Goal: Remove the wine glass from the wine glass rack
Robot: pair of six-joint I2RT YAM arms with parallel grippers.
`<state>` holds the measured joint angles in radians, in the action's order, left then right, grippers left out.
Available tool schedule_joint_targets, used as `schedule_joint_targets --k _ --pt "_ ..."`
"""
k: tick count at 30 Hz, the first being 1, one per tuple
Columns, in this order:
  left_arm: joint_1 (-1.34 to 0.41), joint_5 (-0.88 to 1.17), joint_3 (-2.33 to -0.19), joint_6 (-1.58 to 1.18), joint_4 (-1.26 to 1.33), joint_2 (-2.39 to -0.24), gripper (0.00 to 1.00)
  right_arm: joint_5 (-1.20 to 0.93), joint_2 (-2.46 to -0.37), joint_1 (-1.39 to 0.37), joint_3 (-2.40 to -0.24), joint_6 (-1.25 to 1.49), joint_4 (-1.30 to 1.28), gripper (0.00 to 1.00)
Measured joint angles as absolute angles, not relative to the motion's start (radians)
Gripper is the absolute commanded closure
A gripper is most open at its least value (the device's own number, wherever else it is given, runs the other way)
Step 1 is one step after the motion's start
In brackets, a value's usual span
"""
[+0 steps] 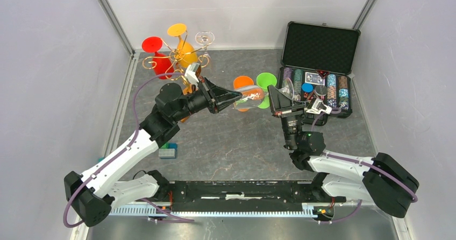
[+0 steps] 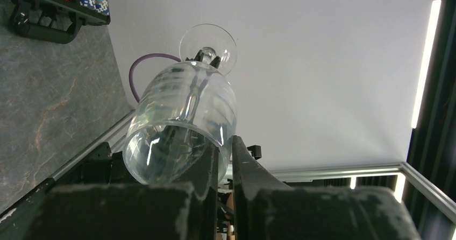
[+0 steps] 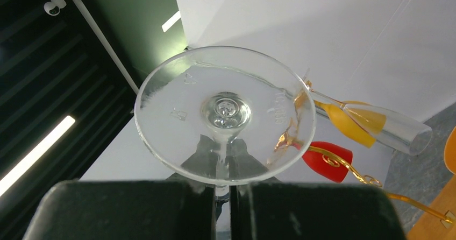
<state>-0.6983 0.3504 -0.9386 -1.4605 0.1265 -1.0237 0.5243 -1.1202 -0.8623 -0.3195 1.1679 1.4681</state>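
Observation:
I need to use my left gripper to set down and release the clear wine glass on the table (image 1: 240, 123) just in front of the orange glass beside the green glass.
A clear wine glass (image 1: 251, 96) lies level in the air between my two grippers, above the middle of the table. My left gripper (image 1: 236, 96) is shut on the bowl's rim, one finger inside and one outside; in the left wrist view the bowl (image 2: 183, 111) fills the space above the gripper (image 2: 226, 143). My right gripper (image 1: 275, 94) is shut on the stem; in the right wrist view the foot (image 3: 223, 111) faces the camera above the gripper (image 3: 223, 148). The gold wine glass rack (image 1: 177, 57) stands at the back left with red, orange and clear glasses.
An orange glass (image 1: 243, 82) and a green glass (image 1: 266, 81) stand upright on the table under the held glass. An open black poker chip case (image 1: 320, 62) sits at the back right. A small blue and green block (image 1: 168, 153) lies by the left arm.

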Motion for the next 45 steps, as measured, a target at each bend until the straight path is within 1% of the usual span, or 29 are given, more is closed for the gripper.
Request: schedule_joint_targets --k 2,3,4,5,8,10,15,20,25,30,34,37,45 --pt "-0.698 0.356 -0.95 -1.447 0.119 -1.027 0.83 0.523 -1.118 -0.862 -0.319 1.182 1.468 0.99" --pt "-0.698 0.362 -0.957 -1.441 0.116 -1.03 0.88 0.523 -1.115 -0.862 -0.319 1.187 1.468 0.99" --pt "-0.698 0.366 -0.961 -1.439 0.113 -1.032 0.96 0.523 -1.114 -0.862 -0.319 1.19 1.468 0.99" --pt "-0.698 0.369 -0.966 -1.436 0.111 -1.034 0.98 0.523 -1.113 -0.862 -0.319 1.194 1.468 0.98" --pt "-0.698 0.374 -0.974 -1.433 0.105 -1.036 0.98 0.521 -1.113 -0.862 -0.319 1.209 1.468 0.96" --pt "-0.698 0.376 -0.977 -1.43 0.104 -1.036 0.98 0.519 -1.113 -0.862 -0.319 1.217 1.468 0.9" --pt "-0.699 0.377 -0.993 -1.409 0.097 -1.038 0.98 0.512 -1.114 -0.862 -0.319 1.229 1.468 0.71" --pt "-0.7 0.363 -1.04 -1.36 0.105 -1.042 0.98 0.433 -1.121 -0.878 -0.313 1.199 1.465 0.57" --pt "-0.7 0.336 -1.06 -1.294 0.093 -1.043 0.98 0.392 -1.12 -0.878 -0.305 1.18 1.465 0.41" --pt "-0.702 0.297 -1.103 -1.201 0.0 -1.043 0.98 0.373 -1.111 -0.882 -0.279 1.177 1.465 0.3" --pt "-0.702 0.258 -1.157 -1.096 -0.128 -1.043 0.98 0.356 -1.055 -0.882 -0.239 1.16 1.457 0.29" --pt "-0.702 0.241 -1.197 -1.005 -0.233 -1.041 0.98 0.337 -0.953 -0.882 -0.212 1.135 1.386 0.29" --pt "-0.703 0.199 -1.273 -0.748 -0.562 -1.031 0.98 0.329 -0.62 -0.882 -0.212 0.979 0.918 0.29"
